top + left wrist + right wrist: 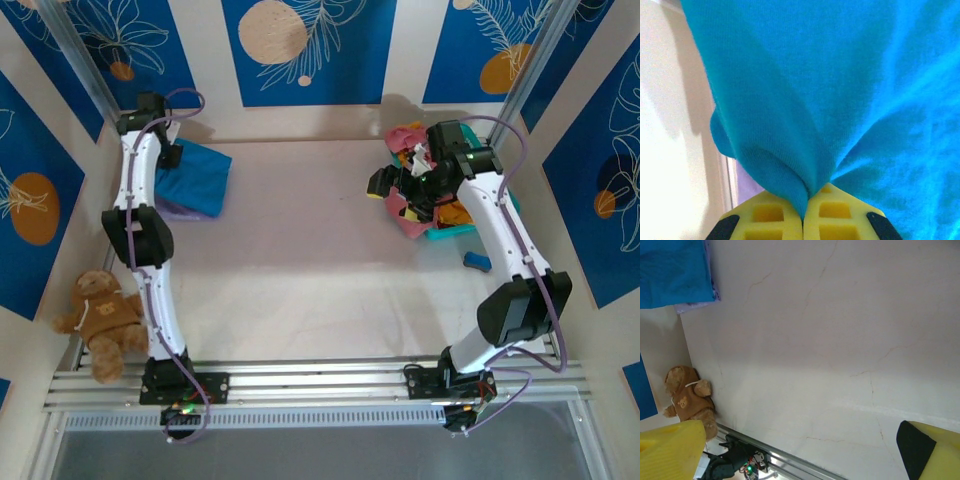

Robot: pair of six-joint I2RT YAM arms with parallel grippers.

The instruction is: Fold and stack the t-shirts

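My left gripper is going to let go of the teal t-shirt flat on top of the pale lavender t-shirt (181,187).
A teal-blue t-shirt (198,176) lies folded at the far left of the table on top of a pale lavender t-shirt (178,211). My left gripper (170,152) is shut on a bunched fold of the teal cloth (840,75), pinched between the yellow fingertips (807,197); a strip of lavender (747,182) shows underneath. My right gripper (384,184) hangs open and empty above the table, just left of a heap of rose-pink and orange t-shirts (410,215) in the basket. In the right wrist view its yellow fingers (670,452) stand wide apart over bare table, with the teal shirt (670,270) far off.
The turquoise mesh basket (458,233) stands at the right, with a small blue object (477,261) beside it. A brown teddy bear (100,312) sits at the near left edge (687,395). Blue-patterned walls close in the sides and back. A metal rail (320,385) runs along the front.
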